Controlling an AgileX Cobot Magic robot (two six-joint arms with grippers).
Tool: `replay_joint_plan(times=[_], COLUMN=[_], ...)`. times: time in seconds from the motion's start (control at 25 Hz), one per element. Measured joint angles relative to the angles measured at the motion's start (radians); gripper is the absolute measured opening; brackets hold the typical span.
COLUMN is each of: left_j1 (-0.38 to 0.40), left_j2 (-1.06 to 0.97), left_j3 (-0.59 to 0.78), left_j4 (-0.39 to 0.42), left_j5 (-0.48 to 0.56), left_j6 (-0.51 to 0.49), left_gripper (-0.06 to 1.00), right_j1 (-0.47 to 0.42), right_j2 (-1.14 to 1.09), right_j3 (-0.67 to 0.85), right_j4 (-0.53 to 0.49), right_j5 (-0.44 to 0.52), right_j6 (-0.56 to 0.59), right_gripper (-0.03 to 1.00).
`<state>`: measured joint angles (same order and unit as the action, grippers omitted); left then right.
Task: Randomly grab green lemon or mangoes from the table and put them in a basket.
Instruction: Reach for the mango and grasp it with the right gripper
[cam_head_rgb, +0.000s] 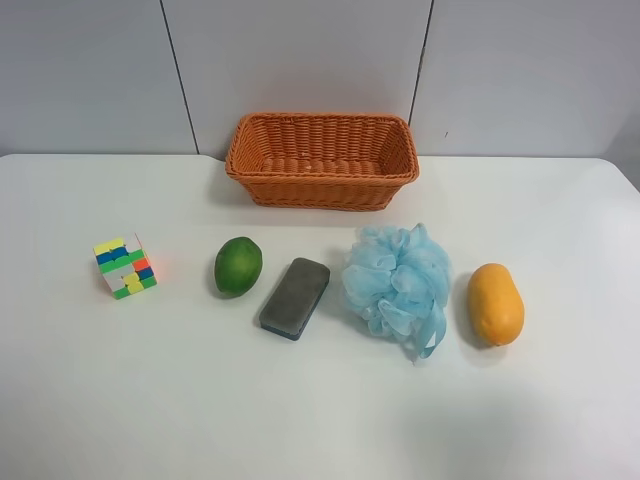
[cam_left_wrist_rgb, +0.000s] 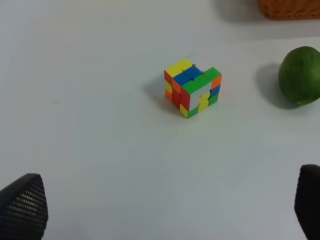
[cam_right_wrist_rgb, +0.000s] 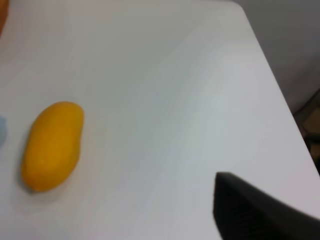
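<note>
I should next move my right gripper to the orange-yellow mango beside the blue bath pouf and close it across the mango's middle (cam_head_rgb: 495, 299).
The green lemon (cam_head_rgb: 238, 265) lies on the white table (cam_head_rgb: 320, 420), left of centre; it also shows in the left wrist view (cam_left_wrist_rgb: 300, 75). The orange-yellow mango (cam_head_rgb: 496, 303) lies at the right and shows in the right wrist view (cam_right_wrist_rgb: 52, 145). The wicker basket (cam_head_rgb: 320, 120) stands empty at the back middle. No arm shows in the exterior high view. My left gripper (cam_left_wrist_rgb: 165, 210) is open and empty, well short of the lemon. Only one finger (cam_right_wrist_rgb: 250, 212) of my right gripper shows, with nothing against it, away from the mango.
A colourful puzzle cube (cam_head_rgb: 125, 266) sits left of the lemon, also in the left wrist view (cam_left_wrist_rgb: 192, 87). A grey block (cam_head_rgb: 295, 297) and a blue bath pouf (cam_head_rgb: 398, 283) lie between lemon and mango. The table's edge (cam_right_wrist_rgb: 280, 100) runs beyond the mango.
</note>
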<state>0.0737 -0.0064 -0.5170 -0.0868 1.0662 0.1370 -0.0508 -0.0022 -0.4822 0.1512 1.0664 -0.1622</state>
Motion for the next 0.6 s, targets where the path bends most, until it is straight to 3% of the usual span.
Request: replay_joint_plan(times=[0.08,0.24,0.32,0.44,0.6], left_j1=[0.000,0.000,0.000,0.000,0.000], left_j2=[0.000,0.000,0.000,0.000,0.000], left_j3=[0.000,0.000,0.000,0.000,0.000], left_j4=[0.000,0.000,0.000,0.000,0.000], left_j5=[0.000,0.000,0.000,0.000,0.000], left_j6=[0.000,0.000,0.000,0.000,0.000], left_gripper=[0.99,0.99,0.99,0.99,0.99], right_j1=[0.000,0.000,0.000,0.000,0.000], right_j2=[0.000,0.010,0.059,0.166,0.331], right_j3=[-0.007,-0.018,-0.023,-0.024,-0.082], right_j4=[0.105,0.381,0.452,0.454,0.342], right_j5=[-0.019,-0.146,-0.167,-0.194,-0.232], right_j6=[-0.070,-0.184,-0.241,-0.277,-0.288], right_gripper=[0.90,0.90,0.89,0.86,0.78])
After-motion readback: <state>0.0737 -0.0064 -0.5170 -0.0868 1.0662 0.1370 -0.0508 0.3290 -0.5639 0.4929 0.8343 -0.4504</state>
